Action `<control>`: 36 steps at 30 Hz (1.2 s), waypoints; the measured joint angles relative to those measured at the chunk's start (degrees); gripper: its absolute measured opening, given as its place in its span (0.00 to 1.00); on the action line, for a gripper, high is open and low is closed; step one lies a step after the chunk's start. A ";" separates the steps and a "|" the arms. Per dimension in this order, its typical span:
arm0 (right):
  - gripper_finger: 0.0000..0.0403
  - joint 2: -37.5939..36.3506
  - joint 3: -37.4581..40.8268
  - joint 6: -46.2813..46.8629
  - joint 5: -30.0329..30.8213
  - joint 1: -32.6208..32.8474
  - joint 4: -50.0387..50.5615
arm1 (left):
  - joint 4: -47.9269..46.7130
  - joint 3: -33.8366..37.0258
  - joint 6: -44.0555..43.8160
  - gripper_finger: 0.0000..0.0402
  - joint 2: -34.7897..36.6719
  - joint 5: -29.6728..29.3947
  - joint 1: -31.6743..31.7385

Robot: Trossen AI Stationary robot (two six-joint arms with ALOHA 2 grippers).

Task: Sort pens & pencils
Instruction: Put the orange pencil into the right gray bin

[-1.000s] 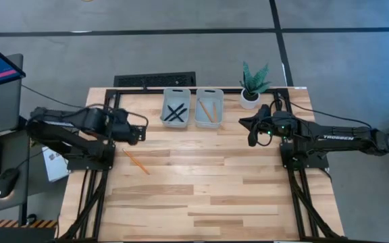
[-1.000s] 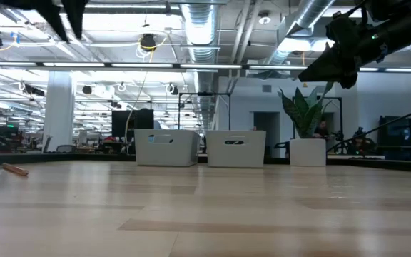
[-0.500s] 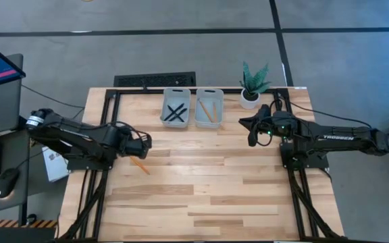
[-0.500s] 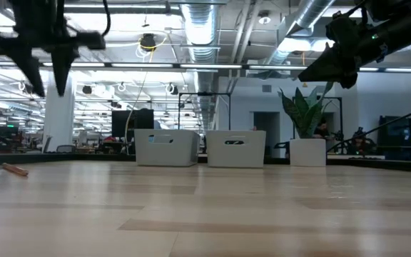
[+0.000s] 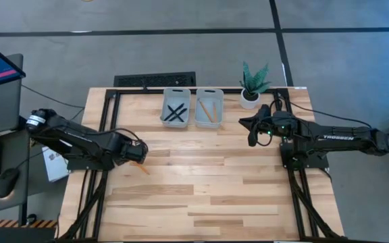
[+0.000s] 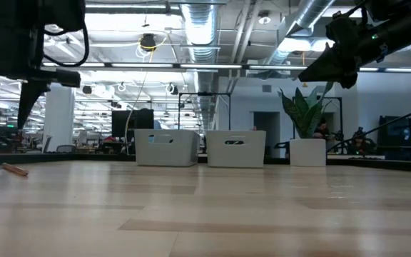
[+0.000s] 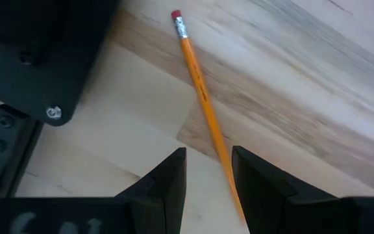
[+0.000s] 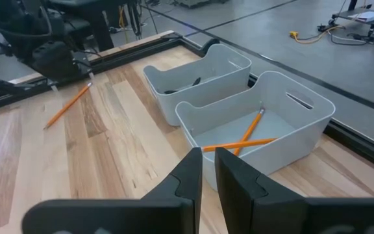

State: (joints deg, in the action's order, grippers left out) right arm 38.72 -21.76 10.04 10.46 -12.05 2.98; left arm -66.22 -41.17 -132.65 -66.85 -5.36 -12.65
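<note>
The orange pencil has an eraser and a point. Next, my left gripper should move down to the middle of the orange pencil's body [image 5: 140, 167] [image 7: 219, 144] and close there, between those two.
One orange pencil [image 5: 143, 168] lies flat on the table's left part; its eraser end [image 7: 176, 14] shows in the left wrist view. My left gripper [image 5: 138, 154] hangs open above it, fingers pointing down and clear of the wood [image 6: 7, 118]; the pencil's shaft [image 7: 203, 97] runs under the gap toward one finger. Two more pencils [image 8: 245, 139] lie crossed in the right grey tray [image 5: 209, 98]. The black pens [image 5: 175, 113] lie crossed in the left grey tray [image 5: 165, 108]. My right gripper [image 5: 251, 137] waits shut above the table's right part, near the plant.
A small potted plant [image 5: 251, 86] stands at the far edge, right of the trays. Both trays sit side by side at the far edge. Bare wood [image 5: 208, 182] fills the middle and near part. A monitor and mouse lie off the table's left side.
My left gripper has moved toward the near edge and come down over the loose pencil, its fingers tipping downward. The pencil has stayed where it was.
</note>
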 joint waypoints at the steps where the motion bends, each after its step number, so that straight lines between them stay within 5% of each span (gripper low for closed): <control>1: 0.16 0.00 0.00 -0.02 0.02 0.00 0.00 | 0.41 0.50 -0.47 0.28 0.00 -0.02 0.00; 17: 0.16 0.00 0.00 -0.15 0.02 0.02 0.02 | 12.20 9.78 -4.77 0.28 -3.46 1.62 0.84; 36: 0.16 0.00 0.00 -1.57 0.04 -0.09 0.02 | 18.80 9.81 -2.68 0.28 -6.27 -2.90 1.87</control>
State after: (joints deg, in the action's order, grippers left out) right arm 38.72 -21.76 8.47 10.50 -12.14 3.01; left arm -47.42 -31.35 -135.33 -73.12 -8.27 -10.78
